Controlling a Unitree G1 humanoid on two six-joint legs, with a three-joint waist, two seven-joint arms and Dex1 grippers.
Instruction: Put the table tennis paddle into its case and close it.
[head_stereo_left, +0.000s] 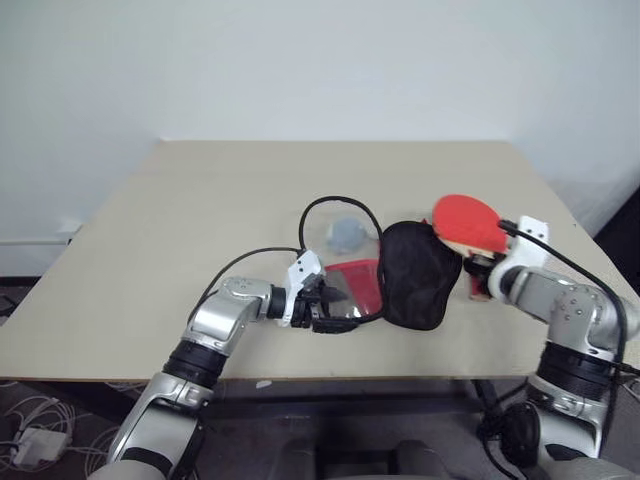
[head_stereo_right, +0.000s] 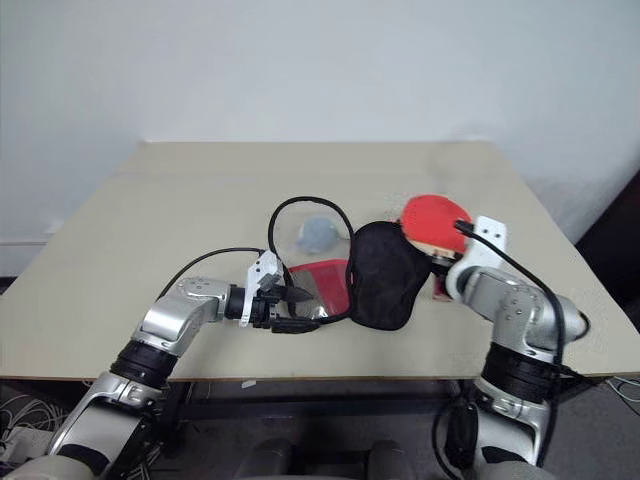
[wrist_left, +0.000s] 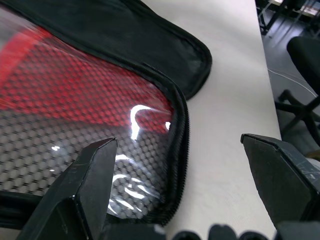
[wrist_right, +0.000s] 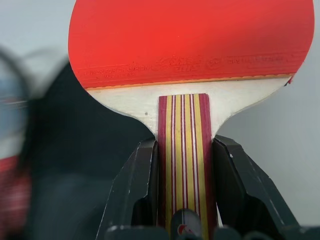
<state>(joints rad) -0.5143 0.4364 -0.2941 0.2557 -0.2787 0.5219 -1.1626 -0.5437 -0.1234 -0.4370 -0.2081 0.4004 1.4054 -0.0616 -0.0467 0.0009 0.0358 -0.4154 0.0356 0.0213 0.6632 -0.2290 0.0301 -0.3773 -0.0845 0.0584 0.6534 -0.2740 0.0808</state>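
Next, my right gripper releases the paddle inside the black fabric half of the open case (head_stereo_left: 419, 271) (wrist_right: 95, 150).
The red-faced table tennis paddle (head_stereo_left: 466, 218) hangs above the table at the right, its striped wooden handle (wrist_right: 184, 150) clamped between the fingers of my right gripper (wrist_right: 184, 175), which is shut on it. The case (head_stereo_left: 415, 272) lies open on the table in front of me: its black fabric half (head_stereo_right: 382, 272) is on the right and its clear plastic half with the red panel (head_stereo_left: 358, 280) on the left. A grey pompom (head_stereo_left: 346, 235) shows within the clear half's rim. My left gripper (head_stereo_left: 330, 305) is open at the clear half's near corner, fingers (wrist_left: 82, 185) astride the zipper edge.
The black zipper rim of the case's clear half loops around the pompom. Bare tabletop stretches to the left and toward the far wall. The table's near edge runs just below both grippers.
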